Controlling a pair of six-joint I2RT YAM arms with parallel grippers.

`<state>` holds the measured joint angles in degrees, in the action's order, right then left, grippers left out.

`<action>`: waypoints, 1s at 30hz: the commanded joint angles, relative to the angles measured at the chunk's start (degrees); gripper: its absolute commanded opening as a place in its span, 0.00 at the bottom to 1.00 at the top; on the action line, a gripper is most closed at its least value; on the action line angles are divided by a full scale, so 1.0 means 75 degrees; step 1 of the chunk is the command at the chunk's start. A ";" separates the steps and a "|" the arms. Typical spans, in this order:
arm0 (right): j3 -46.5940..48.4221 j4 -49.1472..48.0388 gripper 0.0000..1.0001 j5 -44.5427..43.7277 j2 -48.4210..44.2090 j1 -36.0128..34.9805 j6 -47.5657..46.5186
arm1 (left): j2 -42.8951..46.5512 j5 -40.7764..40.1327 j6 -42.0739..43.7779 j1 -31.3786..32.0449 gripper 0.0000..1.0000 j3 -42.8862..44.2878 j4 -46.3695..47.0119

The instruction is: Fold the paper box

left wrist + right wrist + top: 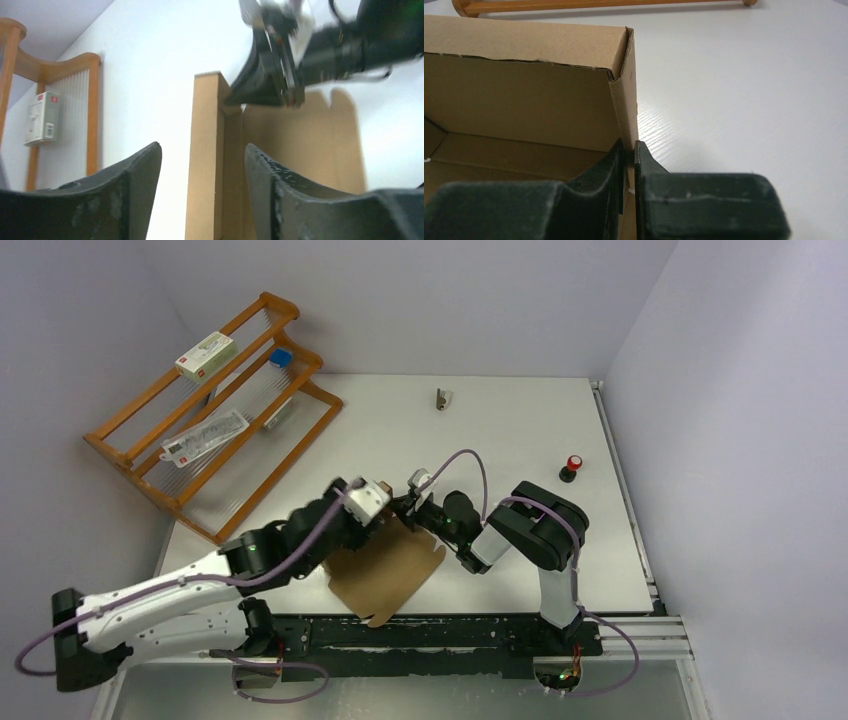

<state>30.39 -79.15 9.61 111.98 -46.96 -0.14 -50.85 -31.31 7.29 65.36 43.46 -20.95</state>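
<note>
A gap stands open at the box's far corner beside my right gripper, so next my left gripper should come down and take the long side's far end (205,92).
The paper box (385,570) is plain brown cardboard, partly folded, lying near the table's front edge between the two arms. My right gripper (629,142) is shut on an upright side wall of the box (524,100), one finger inside and one outside. In the left wrist view that right gripper (270,95) shows at the far end of the same box (300,150). My left gripper (203,146) is open, its fingers standing on either side of a raised wall edge with a gap on each side. From above, the left gripper (383,518) and right gripper (405,508) meet at the box's far corner.
A wooden rack (215,410) stands at the back left, holding a white carton (206,353), a clear packet (205,437) and a small blue item (281,358). A small object (441,399) lies at the far edge. A red-capped black knob (571,467) sits at the right.
</note>
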 commanded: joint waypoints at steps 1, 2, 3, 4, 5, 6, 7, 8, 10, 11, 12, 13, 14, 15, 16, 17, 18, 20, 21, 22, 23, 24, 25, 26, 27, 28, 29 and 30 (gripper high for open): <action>-0.0037 -0.0328 0.03 0.0103 -0.0030 -0.0067 -0.0262 | 0.0692 0.1300 -0.0725 -0.0789 0.71 -0.0102 0.1472; -0.0033 -0.0281 0.03 0.0128 -0.0042 -0.0077 -0.0292 | 0.0697 0.1305 -0.0868 -0.0992 0.73 -0.0137 0.1658; -0.0033 -0.0240 0.03 0.0146 -0.0062 -0.0089 -0.0313 | 0.0614 0.1355 -0.0918 -0.1205 0.76 -0.0120 0.1777; -0.0033 -0.0198 0.03 0.0149 -0.0085 -0.0099 -0.0332 | 0.0471 0.1456 -0.1144 -0.1447 0.77 -0.0072 0.1839; -0.0046 -0.0178 0.03 0.0158 -0.0103 -0.0110 -0.0357 | 0.0264 0.1561 -0.1363 -0.1765 0.78 0.0014 0.1869; -0.0045 -0.0145 0.03 0.0160 -0.0134 -0.0122 -0.0391 | 0.0030 0.1718 -0.1557 -0.2028 0.79 0.0109 0.1856; -0.0044 -0.0100 0.04 0.0139 -0.0157 -0.0134 -0.0416 | -0.0226 0.2067 -0.1692 -0.2310 0.80 0.0208 0.1866; -0.0034 -0.0055 0.04 0.0109 -0.0176 -0.0147 -0.0454 | -0.0500 0.2401 -0.1907 -0.2562 0.81 0.0303 0.1857; -0.0021 0.0025 0.04 0.0088 -0.0189 -0.0160 -0.0478 | -0.0932 0.3239 -0.2296 -0.3140 0.82 0.0389 0.1973; -0.0018 0.0038 0.04 0.0080 -0.0189 -0.0171 -0.0477 | -0.1089 0.3721 -0.2513 -0.3445 0.83 0.0377 0.2084; -0.0010 0.0053 0.04 0.0073 -0.0183 -0.0172 -0.0481 | -0.1220 0.4144 -0.2711 -0.3728 0.83 0.0339 0.2240; 0.0005 0.0079 0.04 0.0075 -0.0181 -0.0175 -0.0490 | -0.1332 0.4581 -0.2912 -0.3980 0.84 0.0280 0.2396; 0.0028 0.0124 0.04 0.0078 -0.0188 -0.0183 -0.0496 | -0.1426 0.4970 -0.3069 -0.4252 0.84 0.0231 0.2506; 0.0042 0.0146 0.04 0.0079 -0.0189 -0.0190 -0.0494 | -0.1580 0.5447 -0.3194 -0.4491 0.84 0.0194 0.2561; 0.0045 0.0148 0.04 0.0079 -0.0205 -0.0195 -0.0499 | -0.1690 0.5705 -0.3283 -0.4676 0.82 0.0183 0.2564; 0.0056 0.0158 0.04 0.0073 -0.0201 -0.0206 -0.0513 | -0.1795 0.5935 -0.3360 -0.4826 0.81 0.0182 0.2543; 0.0074 0.0174 0.04 0.0068 -0.0192 -0.0216 -0.0534 | -0.1900 0.6214 -0.3397 -0.4942 0.79 0.0167 0.2536; 0.0126 0.0245 0.04 0.0057 -0.0173 -0.0225 -0.0552 | -0.2067 0.6639 -0.3482 -0.5075 0.76 0.0123 0.2598; 0.0150 0.0262 0.04 0.0030 -0.0162 -0.0236 -0.0555 | -0.2136 0.6806 -0.3527 -0.5109 0.75 0.0088 0.2646; 0.0160 0.0265 0.04 0.0001 -0.0148 -0.0239 -0.0555 | -0.2214 0.6937 -0.3560 -0.5141 0.75 0.0061 0.2681; 0.0166 0.0253 0.04 -0.0038 -0.0144 -0.0251 -0.0555 | -0.2303 0.7038 -0.3592 -0.5173 0.74 0.0062 0.2671; 0.0166 0.0218 0.04 -0.0074 -0.0141 -0.0254 -0.0549 | -0.2372 0.7121 -0.3621 -0.5192 0.74 0.0064 0.2665; 0.0166 0.0202 0.04 -0.0090 -0.0121 -0.0265 -0.0546 | -0.2459 0.7243 -0.3656 -0.5207 0.74 0.0056 0.2684; 0.0181 0.0204 0.04 -0.0129 -0.0110 -0.0272 -0.0539 | -0.2541 0.7341 -0.3702 -0.5221 0.73 0.0044 0.2698; 0.0189 0.0206 0.04 -0.0167 -0.0107 -0.0277 -0.0527 | -0.2618 0.7436 -0.3755 -0.5233 0.73 0.0041 0.2710; 0.0184 0.0183 0.04 -0.0208 -0.0103 -0.0287 -0.0518 | -0.2709 0.7550 -0.3785 -0.5240 0.73 0.0038 0.2705; 0.0183 0.0157 0.04 -0.0268 -0.0092 -0.0301 -0.0499 | -0.2795 0.7649 -0.3804 -0.5246 0.73 0.0039 0.2686; 0.0188 0.0133 0.04 -0.0300 -0.0088 -0.0298 -0.0492 | -0.2885 0.7725 -0.3826 -0.5248 0.73 0.0041 0.2652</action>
<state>30.87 -76.53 9.39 111.90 -48.62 -2.87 -70.65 20.14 -19.44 26.65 44.38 -3.31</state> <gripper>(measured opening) 0.112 0.733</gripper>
